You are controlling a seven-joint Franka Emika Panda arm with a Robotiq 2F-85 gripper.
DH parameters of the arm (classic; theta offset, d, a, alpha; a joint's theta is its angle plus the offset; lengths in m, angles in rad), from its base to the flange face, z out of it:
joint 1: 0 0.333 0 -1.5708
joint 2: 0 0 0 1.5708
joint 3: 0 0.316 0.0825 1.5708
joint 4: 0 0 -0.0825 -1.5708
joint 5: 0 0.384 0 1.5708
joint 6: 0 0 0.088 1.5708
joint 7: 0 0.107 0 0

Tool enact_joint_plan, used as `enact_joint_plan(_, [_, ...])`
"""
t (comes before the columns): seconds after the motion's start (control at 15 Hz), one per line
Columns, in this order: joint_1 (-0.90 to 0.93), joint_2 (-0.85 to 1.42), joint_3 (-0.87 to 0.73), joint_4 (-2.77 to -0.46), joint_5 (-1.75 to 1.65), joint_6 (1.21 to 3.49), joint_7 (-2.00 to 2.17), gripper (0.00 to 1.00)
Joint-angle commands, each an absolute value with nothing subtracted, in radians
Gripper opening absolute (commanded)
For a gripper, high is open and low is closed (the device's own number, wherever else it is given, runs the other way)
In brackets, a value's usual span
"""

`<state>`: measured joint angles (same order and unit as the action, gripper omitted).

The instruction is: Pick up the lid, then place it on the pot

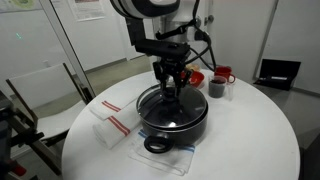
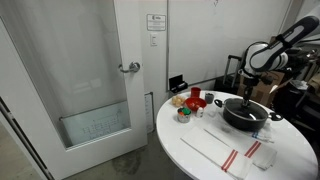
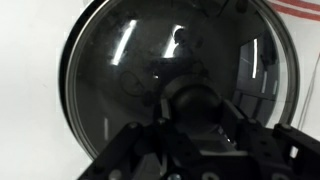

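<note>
My gripper will set the glass lid down flat over the black pot's opening [image 1: 173, 107] [image 3: 180, 72] and let go with the lid's metal rim seated all round.
The black pot [image 1: 150, 124] stands near the middle of the round white table [image 1: 250, 140], one loop handle [image 1: 157, 144] toward the front. The clear glass lid [image 3: 130, 60] with a metal rim lies over the pot's mouth and fills the wrist view. My gripper [image 3: 196, 108] hangs straight down over the centre, its two fingers tight on either side of the lid's dark knob [image 3: 196, 95]. In both exterior views the gripper [image 1: 172, 88] [image 2: 248, 93] is right above the pot [image 2: 245, 116]. The pot's inside is hidden under the lid.
A red mug [image 1: 222, 75] and a small dark cup [image 1: 216, 88] stand behind the pot. A white cloth with red stripes [image 1: 112, 122] lies beside it; folded cloths [image 2: 225, 152] show too. Red items and small jars [image 2: 190, 102] sit at the table's far side, near a door [image 2: 90, 70].
</note>
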<state>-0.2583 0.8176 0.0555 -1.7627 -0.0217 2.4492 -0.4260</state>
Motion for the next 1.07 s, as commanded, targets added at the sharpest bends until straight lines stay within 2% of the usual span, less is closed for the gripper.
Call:
enact_joint_plan(0.0, [-0.277,0.808,0.062,-1.773,0.003,2.464,-0.430,0.25])
enact_joint_plan(1.0, [-0.281,0.822,0.058,-1.756,-0.003,2.449,-0.428,0.25])
